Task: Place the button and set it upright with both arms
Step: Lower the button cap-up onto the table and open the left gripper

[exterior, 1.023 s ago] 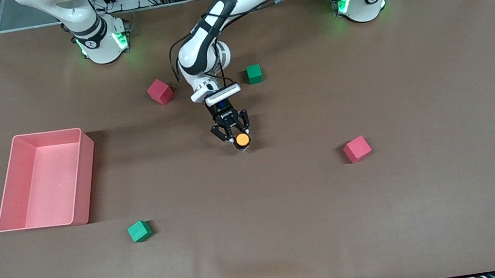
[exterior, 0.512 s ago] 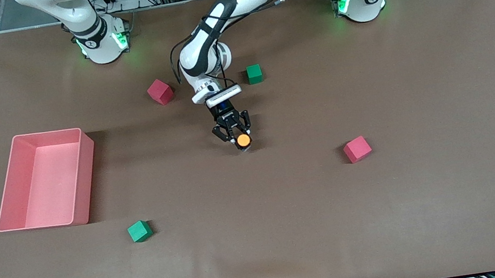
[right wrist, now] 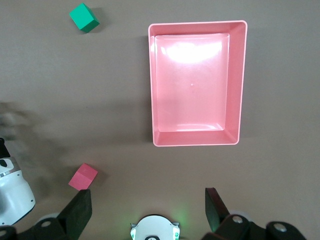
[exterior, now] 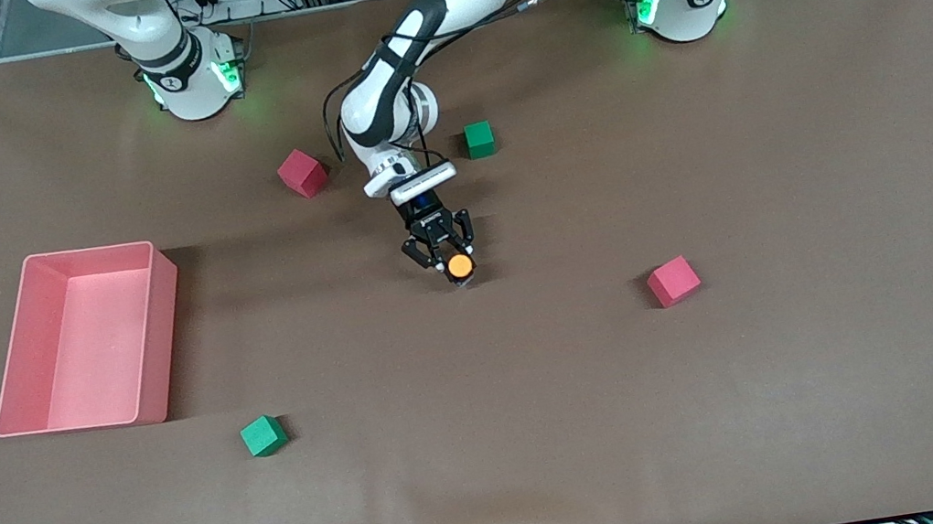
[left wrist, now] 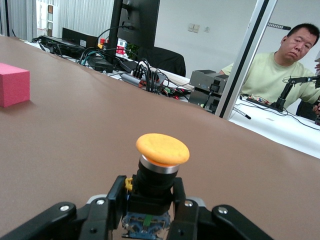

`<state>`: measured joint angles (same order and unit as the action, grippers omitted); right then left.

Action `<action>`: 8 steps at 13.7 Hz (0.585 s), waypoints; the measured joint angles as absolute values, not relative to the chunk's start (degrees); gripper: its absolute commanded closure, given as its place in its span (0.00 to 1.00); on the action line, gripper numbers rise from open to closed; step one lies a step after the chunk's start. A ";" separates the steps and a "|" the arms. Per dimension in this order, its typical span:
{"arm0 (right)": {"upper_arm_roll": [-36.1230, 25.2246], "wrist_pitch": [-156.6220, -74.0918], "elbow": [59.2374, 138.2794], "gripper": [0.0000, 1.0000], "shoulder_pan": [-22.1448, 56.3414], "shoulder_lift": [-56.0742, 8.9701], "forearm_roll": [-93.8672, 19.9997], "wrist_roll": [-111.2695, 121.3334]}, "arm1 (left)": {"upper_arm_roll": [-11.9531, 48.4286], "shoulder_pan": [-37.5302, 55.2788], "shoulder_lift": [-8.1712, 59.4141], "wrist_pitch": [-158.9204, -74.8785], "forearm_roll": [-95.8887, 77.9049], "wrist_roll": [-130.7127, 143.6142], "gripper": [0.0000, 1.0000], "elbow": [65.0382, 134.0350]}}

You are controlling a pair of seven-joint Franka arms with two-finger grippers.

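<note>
The robot's left gripper should release the button, now low over the table's middle, on the brown table (exterior: 457,282) between the pink tray and the nearer red cube.
The button (exterior: 459,266) has a round orange cap on a short black body with bluish bits at its base. My left gripper (exterior: 450,262) is shut on its black body, low over the middle of the brown table. In the left wrist view the button (left wrist: 161,150) stands cap-up between the two black fingers (left wrist: 114,197). My right gripper (right wrist: 147,207) hangs open high above the table near the pink tray with nothing between its fingers, and that arm waits.
A pink tray (exterior: 153,332) sits toward the right arm's end. Near the bases lie a red cube (exterior: 301,173) and a green cube (exterior: 480,139). Another red cube (exterior: 673,281) and another green cube (exterior: 262,436) lie nearer the front camera.
My left gripper has sunk slightly toward the table with the button in it. The right arm has not moved.
</note>
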<state>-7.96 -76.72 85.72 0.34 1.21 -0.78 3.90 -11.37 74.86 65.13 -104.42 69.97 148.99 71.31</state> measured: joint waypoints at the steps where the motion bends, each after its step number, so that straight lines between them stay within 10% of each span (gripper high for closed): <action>1: -7.96 -76.72 85.72 0.00 0.34 1.21 -0.78 3.90 | -11.37 74.86 65.16 -104.57 69.97 148.99 0.94 71.31; 8: -7.97 -76.70 85.72 0.00 0.34 1.21 -0.78 3.90 | -11.36 74.86 66.31 -105.58 69.98 148.99 0.92 71.32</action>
<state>-7.97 -76.70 85.72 0.34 1.21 -0.78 3.90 -11.36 74.86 66.31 -105.58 69.98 148.99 71.32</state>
